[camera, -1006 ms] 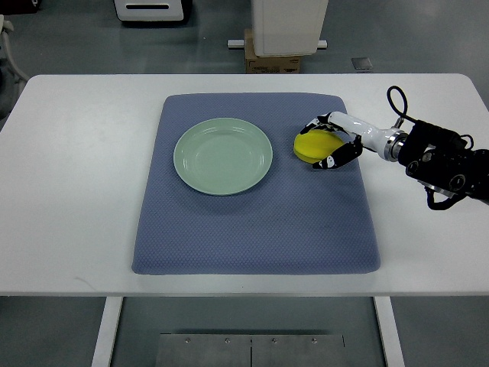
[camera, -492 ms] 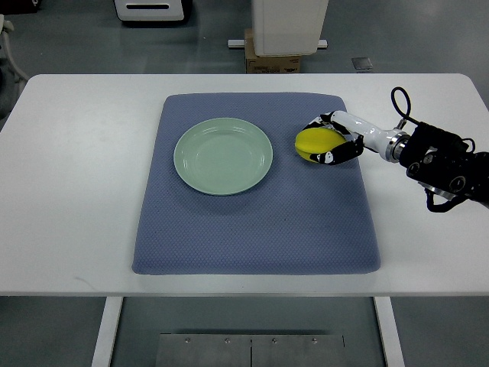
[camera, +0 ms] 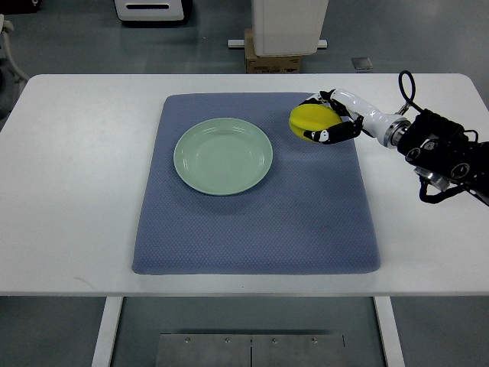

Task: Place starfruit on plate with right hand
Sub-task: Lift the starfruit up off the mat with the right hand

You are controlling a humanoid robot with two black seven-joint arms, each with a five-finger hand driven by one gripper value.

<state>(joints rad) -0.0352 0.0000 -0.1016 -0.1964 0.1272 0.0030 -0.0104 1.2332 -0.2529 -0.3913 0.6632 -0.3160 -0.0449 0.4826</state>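
The starfruit will sit on the green plate, just off its middle point(camera: 241, 164) toward my arm, when my right gripper lets it go.
A yellow starfruit point(camera: 309, 121) is held in my right hand point(camera: 327, 119), whose black-tipped fingers curl around it above the upper right part of the blue mat point(camera: 256, 222). The arm comes in from the right edge. A pale green plate point(camera: 223, 156) lies empty on the mat, to the left of the fruit and a little nearer to me. The fruit looks lifted off the mat. My left arm does not show.
The mat lies on a white table point(camera: 69, 191). Beyond the table's far edge stand a white cabinet base point(camera: 289, 27) with a cardboard box point(camera: 269, 57) and another white unit point(camera: 151, 11) on the grey floor.
My right hand closed on the starfruit and has carried it up and away, toward the mat's far edge and slightly left. The plate has not moved.
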